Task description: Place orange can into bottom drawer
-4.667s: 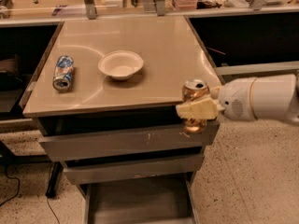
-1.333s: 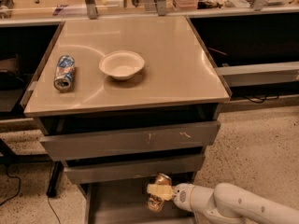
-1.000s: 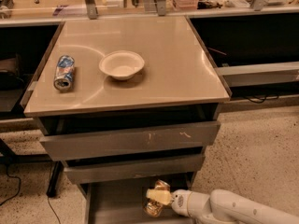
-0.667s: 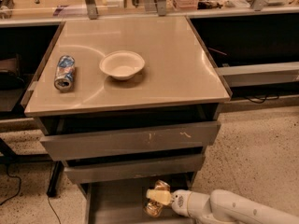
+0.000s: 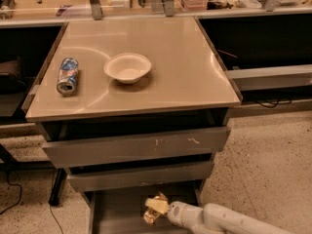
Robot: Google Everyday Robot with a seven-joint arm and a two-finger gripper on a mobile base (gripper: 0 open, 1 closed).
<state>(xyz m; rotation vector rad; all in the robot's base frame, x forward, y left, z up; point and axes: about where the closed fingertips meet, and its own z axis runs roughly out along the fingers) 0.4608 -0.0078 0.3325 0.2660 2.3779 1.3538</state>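
Observation:
My gripper is to let go of the orange can soon. It will set it free near the middle of the bottom drawer's grey bottom [image 5: 141, 221], toward its front.
The orange can [image 5: 154, 207] is held low inside the open bottom drawer [image 5: 114, 213], near the middle of its grey floor. It is tilted and partly covered by the gripper. My gripper [image 5: 157, 206] reaches in from the lower right on its white arm [image 5: 219, 219] and is shut on the orange can. I cannot tell whether the can touches the drawer floor. The two upper drawers [image 5: 136, 147] stand slightly pulled out above it.
On the beige cabinet top [image 5: 185, 67] sit a white bowl [image 5: 127, 67] and a crushed blue-and-white can [image 5: 68, 75] at the left. Speckled floor lies to the right. Dark shelving and a cluttered bench stand behind. Cables run at the lower left.
Earlier the can was held at the cabinet top's right front corner. It has since come down into the bottom drawer and edged left. Over the last second it has moved a little further left and down.

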